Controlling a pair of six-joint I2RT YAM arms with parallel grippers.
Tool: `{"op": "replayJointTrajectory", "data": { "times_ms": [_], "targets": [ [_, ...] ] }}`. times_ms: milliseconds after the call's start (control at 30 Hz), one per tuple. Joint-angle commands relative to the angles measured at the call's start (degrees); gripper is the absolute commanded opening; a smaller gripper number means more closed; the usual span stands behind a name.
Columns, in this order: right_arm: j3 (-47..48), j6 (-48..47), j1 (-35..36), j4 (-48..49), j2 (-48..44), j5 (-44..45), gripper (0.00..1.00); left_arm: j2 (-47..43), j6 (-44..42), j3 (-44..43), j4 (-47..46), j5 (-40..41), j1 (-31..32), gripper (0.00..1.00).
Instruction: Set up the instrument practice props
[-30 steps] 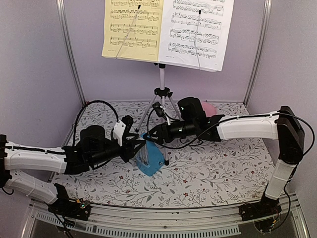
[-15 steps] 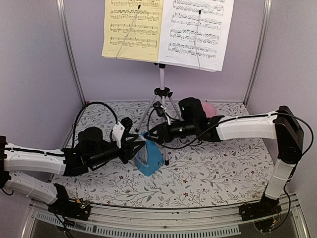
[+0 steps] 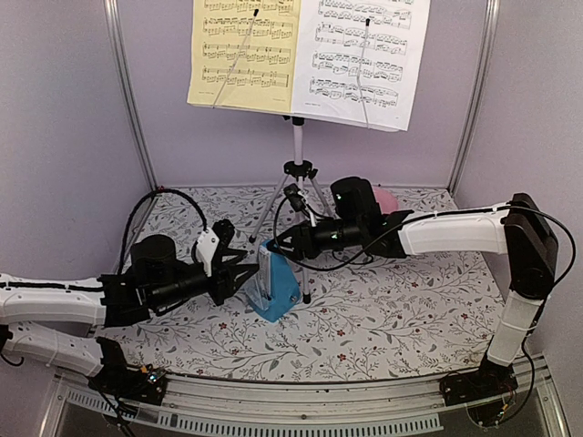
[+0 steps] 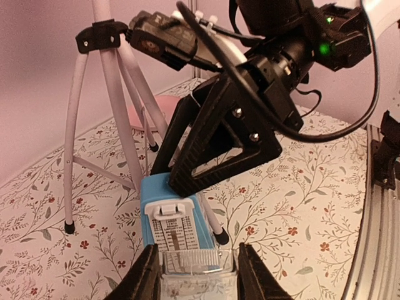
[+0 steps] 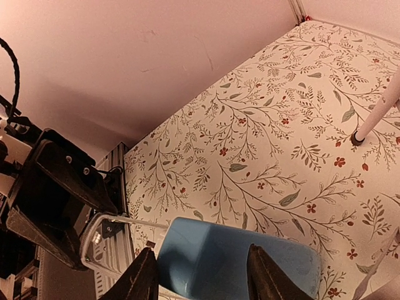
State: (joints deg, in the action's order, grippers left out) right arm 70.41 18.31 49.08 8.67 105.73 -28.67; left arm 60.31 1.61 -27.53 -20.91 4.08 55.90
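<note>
The clear plastic cover, now held just off the scale face, will be released by my left gripper on the floral table (image 3: 220, 286) beside the base of the blue metronome.
The pale music stand (image 3: 296, 137) stands at the back on silver tripod legs (image 4: 119, 106). It carries a yellow sheet (image 3: 244, 55) and a white sheet (image 3: 364, 59). The blue metronome (image 3: 278, 291) stands upright on the table by the front tripod leg. My right gripper (image 3: 275, 246) is shut on its blue top (image 5: 231, 259). My left gripper (image 3: 246, 271) is shut on the metronome's clear front cover (image 4: 199, 265), held just off the scale face (image 4: 172, 225).
A pink round plate (image 3: 387, 198) lies behind the right arm, near the back wall. The tripod's front leg foot (image 4: 222, 237) touches down right beside the metronome. Metal frame posts (image 3: 127, 100) flank the booth.
My left arm has drawn back to the left, taking the clear cover away from the metronome's face. The right gripper stays on the metronome's top.
</note>
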Motion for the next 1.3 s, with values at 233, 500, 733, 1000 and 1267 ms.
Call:
{"op": "replayJointTrajectory", "data": {
  "times_ms": [233, 500, 733, 1000, 1267],
  "targets": [
    [-6.67, -6.34, -0.78, -26.83, 6.46, 12.29, 0.53, -12.06, 10.01, -4.92, 19.09, 8.78, -0.25, 0.12],
    [-3.74, -7.41, 0.57, -26.57, 4.72, 11.01, 0.57, -7.17, 17.35, -7.30, 31.67, 11.10, -7.67, 0.12],
    [0.96, -7.19, 0.93, -28.17, 3.25, 10.48, 0.64, 5.39, 16.60, -9.72, 31.43, 6.79, -15.75, 0.12],
    [5.09, -6.45, 0.94, -30.08, 0.97, 10.72, 0.71, 15.86, 13.66, -10.08, 25.17, 1.46, -21.51, 0.19],
    [6.40, -5.35, 0.93, -30.70, -2.05, 11.31, 0.85, 14.65, 14.11, -7.17, 19.90, -2.70, -22.24, 0.56]
  ]
}}
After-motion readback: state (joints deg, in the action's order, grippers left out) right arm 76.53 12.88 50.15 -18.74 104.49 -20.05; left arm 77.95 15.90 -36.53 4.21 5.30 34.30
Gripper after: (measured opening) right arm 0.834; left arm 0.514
